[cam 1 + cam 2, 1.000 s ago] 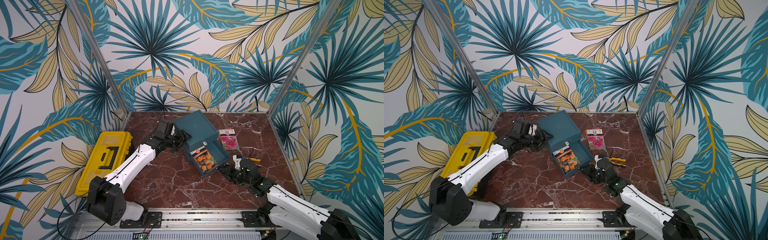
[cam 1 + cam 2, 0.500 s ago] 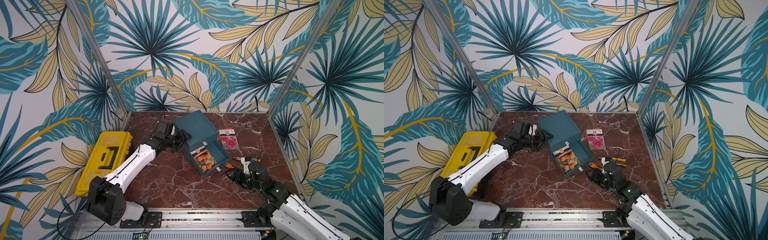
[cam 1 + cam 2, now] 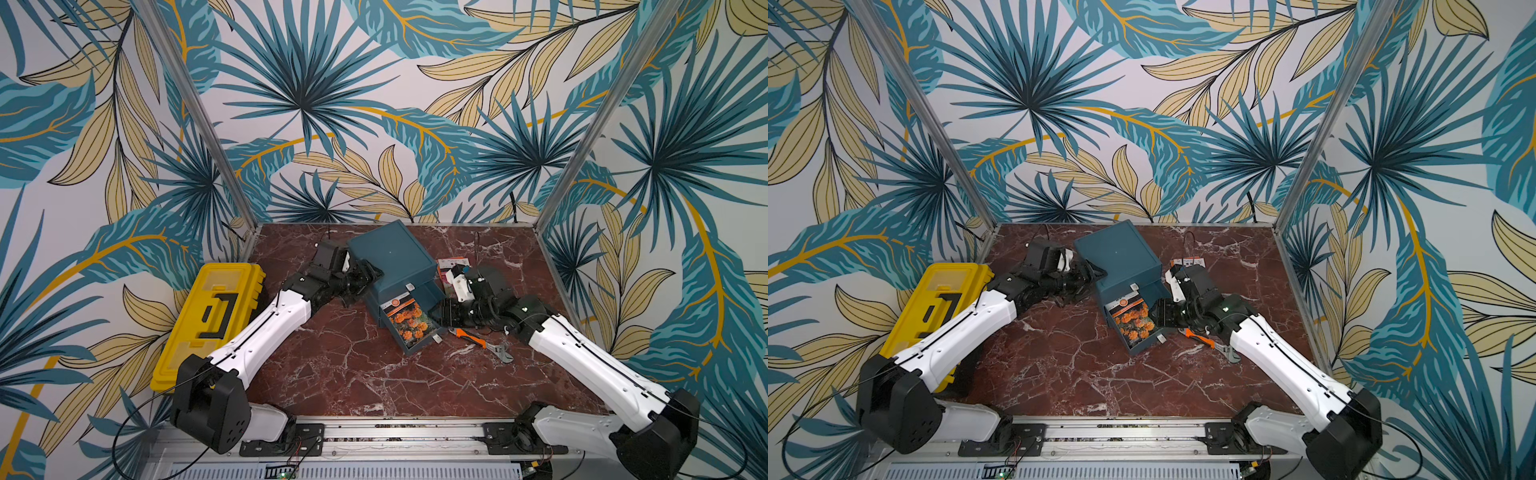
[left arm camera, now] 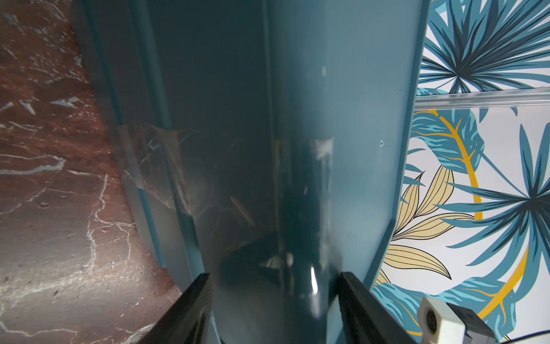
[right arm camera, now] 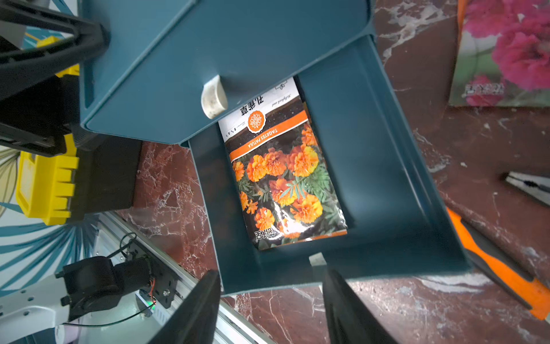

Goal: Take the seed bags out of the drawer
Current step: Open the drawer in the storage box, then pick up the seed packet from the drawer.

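Next, my right gripper closes on the orange-bloomed seed bag's long edge [image 3: 425, 311] [image 5: 319, 165] in the drawer, at the middle of the side that is nearer the wrench.
The teal cabinet [image 3: 395, 253] stands mid-table with its lower drawer [image 3: 432, 297] pulled out. Two seed bags with orange blooms [image 3: 409, 322] [image 3: 1133, 322] [image 5: 285, 181] lie stacked in the drawer, their top ends tucked under the cabinet. A pink-flowered seed bag [image 3: 451, 266] [image 5: 506, 50] lies on the table behind my right arm. My left gripper [image 3: 368, 272] [image 4: 273, 297] is open against the cabinet's left side [image 4: 342, 119]. At the drawer's front right, my right gripper [image 3: 442, 313] [image 5: 272, 297] hovers open with nothing between its fingers.
An orange-handled wrench [image 3: 478, 343] [image 5: 500, 268] and pliers [image 5: 529, 187] lie on the marble just right of the drawer. A yellow toolbox [image 3: 212, 320] sits at the left edge. Patterned walls close in the back and both sides.
My right gripper has opened, pulled back from the drawer's front and swung up beside the drawer's right wall. Left arm and drawer have stayed put.
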`<control>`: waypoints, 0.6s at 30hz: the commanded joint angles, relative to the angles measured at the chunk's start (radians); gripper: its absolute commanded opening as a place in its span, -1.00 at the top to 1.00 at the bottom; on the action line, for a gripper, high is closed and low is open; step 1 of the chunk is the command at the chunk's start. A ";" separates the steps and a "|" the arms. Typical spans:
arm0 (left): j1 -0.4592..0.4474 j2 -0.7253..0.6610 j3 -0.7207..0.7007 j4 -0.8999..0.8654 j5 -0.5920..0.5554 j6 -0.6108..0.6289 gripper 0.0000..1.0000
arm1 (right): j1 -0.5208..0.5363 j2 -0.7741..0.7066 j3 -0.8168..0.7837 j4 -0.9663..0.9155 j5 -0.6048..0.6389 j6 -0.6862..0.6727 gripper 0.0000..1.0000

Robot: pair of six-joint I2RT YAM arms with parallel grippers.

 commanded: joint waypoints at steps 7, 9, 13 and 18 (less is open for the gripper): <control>-0.003 -0.009 -0.035 -0.032 -0.035 -0.003 -0.40 | -0.002 0.156 0.030 0.013 -0.036 -0.119 -0.15; -0.004 -0.012 -0.035 -0.038 -0.035 0.000 -0.40 | -0.001 0.183 0.040 0.022 -0.039 -0.130 -0.15; -0.004 -0.013 -0.039 -0.047 -0.035 0.002 -0.40 | -0.001 0.220 0.057 0.037 -0.035 -0.145 -0.15; -0.003 -0.015 -0.046 -0.044 -0.034 -0.005 -0.40 | -0.001 0.268 0.074 0.042 -0.018 -0.162 -0.15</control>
